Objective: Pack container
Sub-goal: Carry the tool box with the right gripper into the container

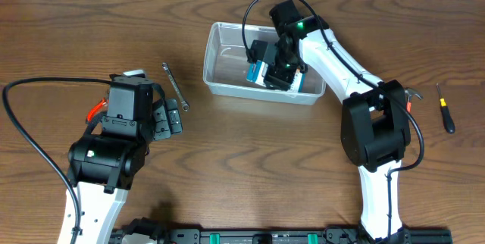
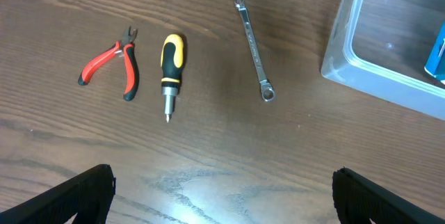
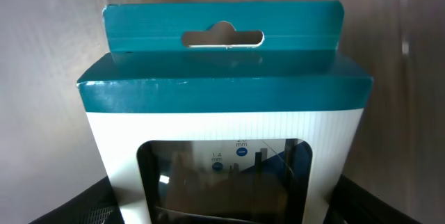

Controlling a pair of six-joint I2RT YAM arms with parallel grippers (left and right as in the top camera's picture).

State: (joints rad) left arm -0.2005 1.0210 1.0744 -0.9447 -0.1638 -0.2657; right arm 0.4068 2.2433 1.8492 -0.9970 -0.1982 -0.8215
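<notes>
Next, I release the boxed tool set with my right gripper inside the clear plastic container, so that it is flat along the container's front side (image 1: 267, 98).
The clear plastic container (image 1: 220, 56) stands at the back middle of the table; its corner shows in the left wrist view (image 2: 368, 78). My right gripper (image 1: 282, 66) reaches down into it and is shut on a teal and white boxed tool set (image 1: 267, 74). The box (image 3: 222, 106) fills the right wrist view between my fingers (image 3: 222, 206). My left gripper (image 1: 168, 117) is open and empty above bare table left of the container; its fingertips (image 2: 222, 196) show at the bottom corners.
A silver wrench (image 2: 254, 46) (image 1: 175, 85), a yellow and black screwdriver (image 2: 170, 67) and red-handled pliers (image 2: 111, 60) lie left of the container. A small black screwdriver (image 1: 445, 111) lies at the far right. A tool tip (image 1: 413, 94) peeks from behind the right arm.
</notes>
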